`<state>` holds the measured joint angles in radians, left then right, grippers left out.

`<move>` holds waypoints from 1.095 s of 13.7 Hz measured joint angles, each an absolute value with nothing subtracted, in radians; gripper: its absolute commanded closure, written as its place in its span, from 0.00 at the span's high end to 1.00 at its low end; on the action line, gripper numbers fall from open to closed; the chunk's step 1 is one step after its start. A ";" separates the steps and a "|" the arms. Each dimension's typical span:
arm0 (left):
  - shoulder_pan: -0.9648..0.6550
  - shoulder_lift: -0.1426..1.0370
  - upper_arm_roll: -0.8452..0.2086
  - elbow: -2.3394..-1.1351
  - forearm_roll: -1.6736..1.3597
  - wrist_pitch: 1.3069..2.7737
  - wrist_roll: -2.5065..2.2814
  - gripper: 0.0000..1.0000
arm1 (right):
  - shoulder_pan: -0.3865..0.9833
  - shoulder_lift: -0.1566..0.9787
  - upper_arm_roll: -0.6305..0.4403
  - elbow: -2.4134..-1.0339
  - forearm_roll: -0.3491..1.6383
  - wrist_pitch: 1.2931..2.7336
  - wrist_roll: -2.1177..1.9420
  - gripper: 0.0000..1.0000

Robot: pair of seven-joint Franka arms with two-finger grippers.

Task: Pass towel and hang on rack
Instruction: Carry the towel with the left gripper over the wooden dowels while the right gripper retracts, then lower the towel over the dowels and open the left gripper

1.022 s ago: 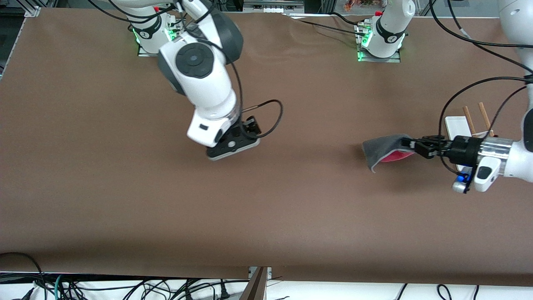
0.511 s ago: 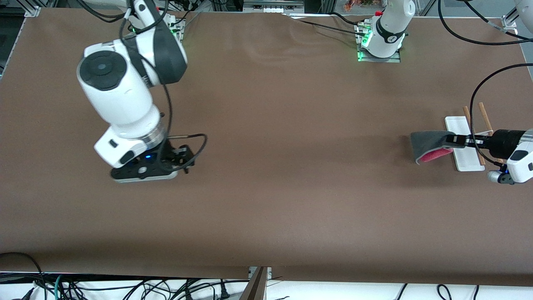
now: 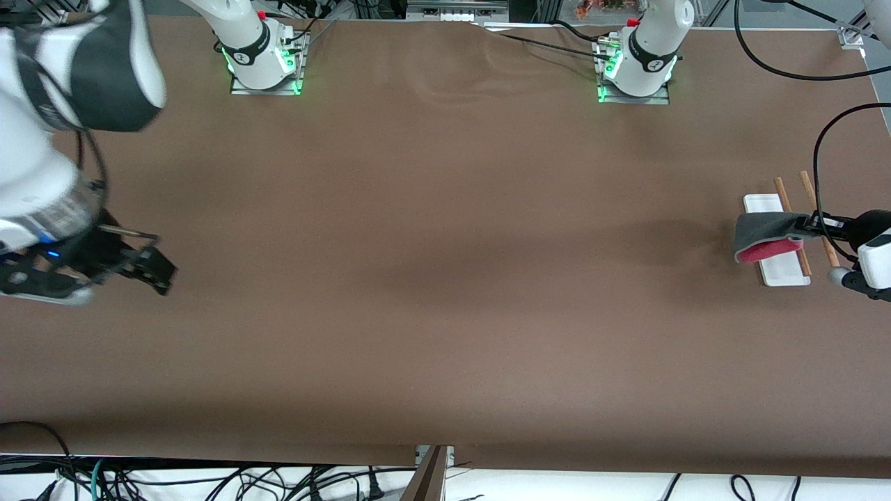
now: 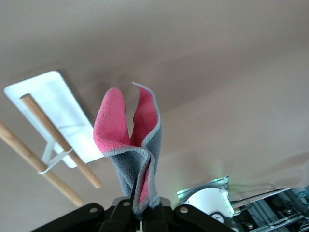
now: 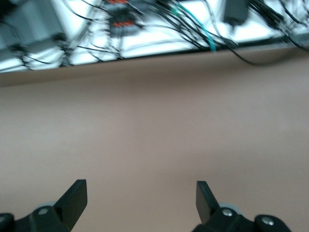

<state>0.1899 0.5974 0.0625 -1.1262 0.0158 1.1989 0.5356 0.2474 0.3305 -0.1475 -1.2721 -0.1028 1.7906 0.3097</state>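
Next, my left gripper needs to lay the towel across the rack's two wooden rods (image 4: 49, 145); it's too early to release the towel, which still hangs from my fingers and isn't draped over the rods yet.
The towel (image 3: 766, 234), grey outside and pink-red inside, hangs folded from my left gripper (image 3: 807, 224), which is shut on its edge. It is over the white base of the rack (image 3: 760, 203) at the left arm's end of the table. The rack's two wooden rods (image 3: 785, 196) slant up beside the towel. In the left wrist view the towel (image 4: 133, 145) rises from my gripper (image 4: 143, 210), with the rack (image 4: 53, 104) beside it. My right gripper (image 3: 150, 268) is open and empty over the right arm's end of the table; its fingers (image 5: 73, 195) stand wide apart.
The brown table mat (image 3: 445, 278) spreads between the arms. Both arm bases (image 3: 261, 49) stand at the table's edge farthest from the front camera. Cables (image 3: 209, 480) lie below the edge nearest the front camera.
My left gripper has carried the towel toward the left arm's end, now over the rack's base. My right arm has swung away toward its own end of the table.
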 measured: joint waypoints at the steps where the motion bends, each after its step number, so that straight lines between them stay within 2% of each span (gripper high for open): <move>1: 0.201 0.599 0.065 -1.127 0.026 1.199 0.551 0.00 | 0.219 0.300 -0.147 -1.290 -0.103 1.736 0.309 1.00; 3: 0.250 0.607 0.066 -1.129 0.040 1.200 0.607 0.00 | 0.160 0.250 -0.139 -1.326 -0.103 1.665 0.309 1.00; 7: 0.302 0.620 0.066 -1.129 0.074 1.223 0.674 0.00 | -0.005 0.124 -0.021 -1.472 -0.103 1.641 0.284 1.00; 10: 0.326 0.624 0.067 -1.129 0.084 1.236 0.677 0.00 | -0.031 0.069 -0.003 -1.542 -0.099 1.611 0.165 1.00; 15: 0.399 0.635 0.068 -1.129 0.112 1.289 0.759 0.00 | -0.038 0.061 0.002 -1.548 -0.008 1.577 0.102 1.00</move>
<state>0.3993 0.6352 0.0685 -1.1294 0.1115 1.2885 0.7587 -0.0375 0.0613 0.0023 -1.5477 -0.0076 1.5766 0.1018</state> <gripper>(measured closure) 0.974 0.000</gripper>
